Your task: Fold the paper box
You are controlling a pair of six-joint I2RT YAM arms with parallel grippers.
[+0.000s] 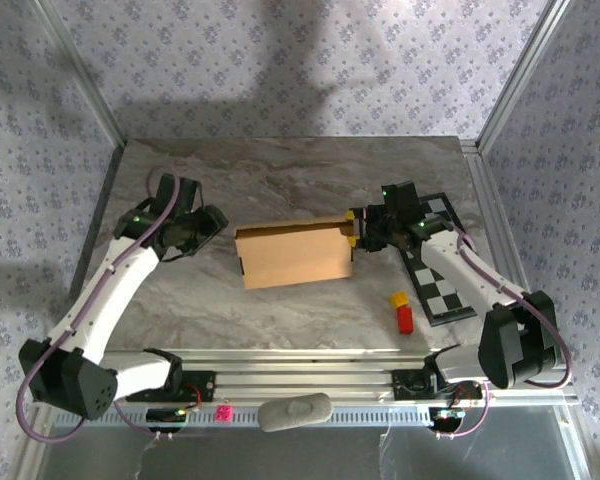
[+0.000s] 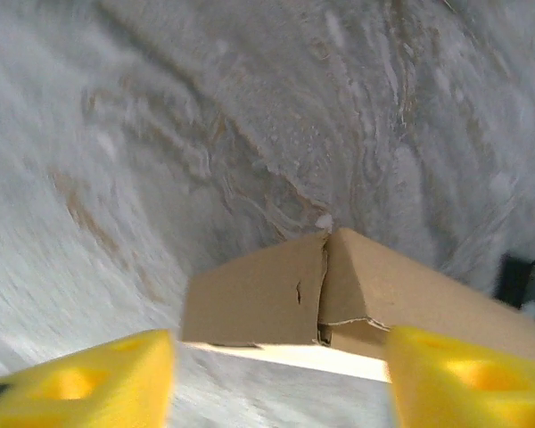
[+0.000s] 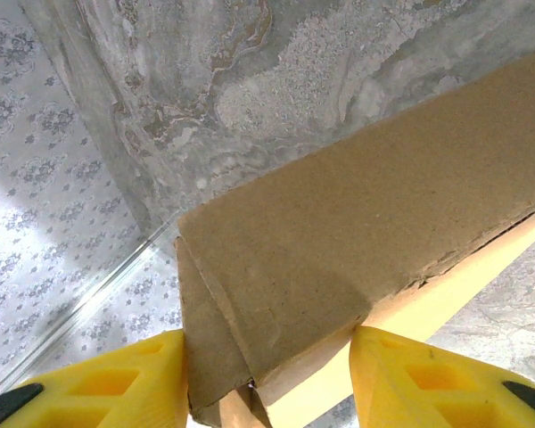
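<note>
The robot's right gripper alone holds the paper box while the opposite corner of the box gapes, so the left gripper will pinch that loose corner (image 1: 239,236) before both tip the box over.
The paper box (image 1: 293,255) is a plain brown cardboard mailer lying folded shut in the middle of the marble table. My left gripper (image 1: 220,223) hovers just off its left end, apart from it. In the left wrist view the box's end (image 2: 276,294) lies ahead of my left gripper (image 2: 281,383), whose yellow fingers (image 2: 89,379) stand wide open with nothing between them. My right gripper (image 1: 355,233) is at the box's right end. In the right wrist view my right gripper (image 3: 267,383) has both yellow fingers (image 3: 116,379) partly open around the box corner (image 3: 339,241), not yet gripping it.
A black-and-white checkered board (image 1: 440,280) lies under the right arm. A small yellow block (image 1: 400,298) and a red block (image 1: 405,319) sit beside it, near the front edge. Metal frame posts and patterned walls enclose the table (image 1: 280,180).
</note>
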